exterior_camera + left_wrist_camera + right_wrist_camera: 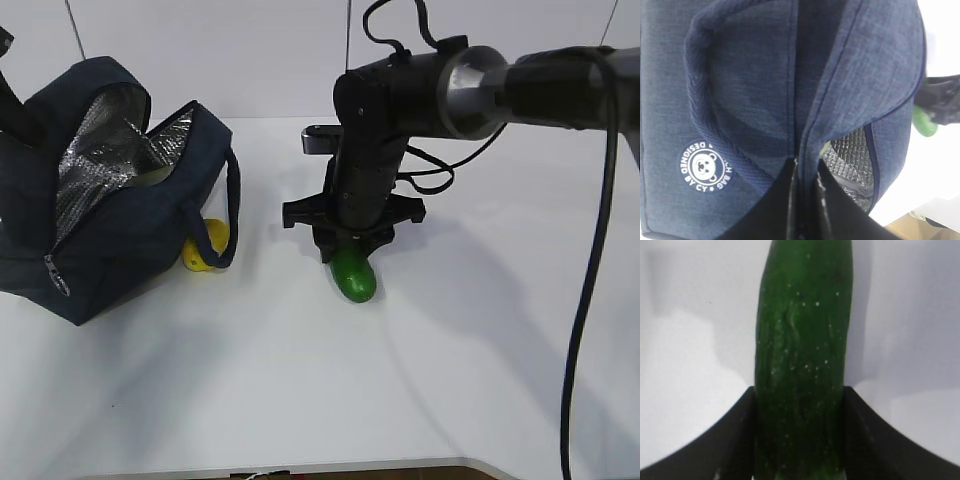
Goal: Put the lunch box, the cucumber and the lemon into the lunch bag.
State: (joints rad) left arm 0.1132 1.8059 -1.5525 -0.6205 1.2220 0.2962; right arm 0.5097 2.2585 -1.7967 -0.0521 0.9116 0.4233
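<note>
The robot's right gripper should release the cucumber inside the open navy lunch bag (122, 181), down beside the bag's silver lining.
The navy lunch bag (110, 215) stands open at the left, its silver lining showing. My left gripper (807, 197) is shut on the bag's upper edge, one finger outside and one inside; it is partly in the exterior view, at the left edge. The yellow lemon (205, 245) lies on the table against the bag's right side, behind a handle. My right gripper (352, 245) is shut on the dark green cucumber (354, 275), whose free end points toward me, at or just above the table. In the right wrist view the cucumber (802, 355) fills the gap between the fingers. The lunch box is hidden.
The white table (330, 390) spreads in front and to the right. The right arm (470, 95) reaches in from the upper right with a black cable (590, 290) hanging down the right side. The cucumber's tip shows at the right of the left wrist view (924, 122).
</note>
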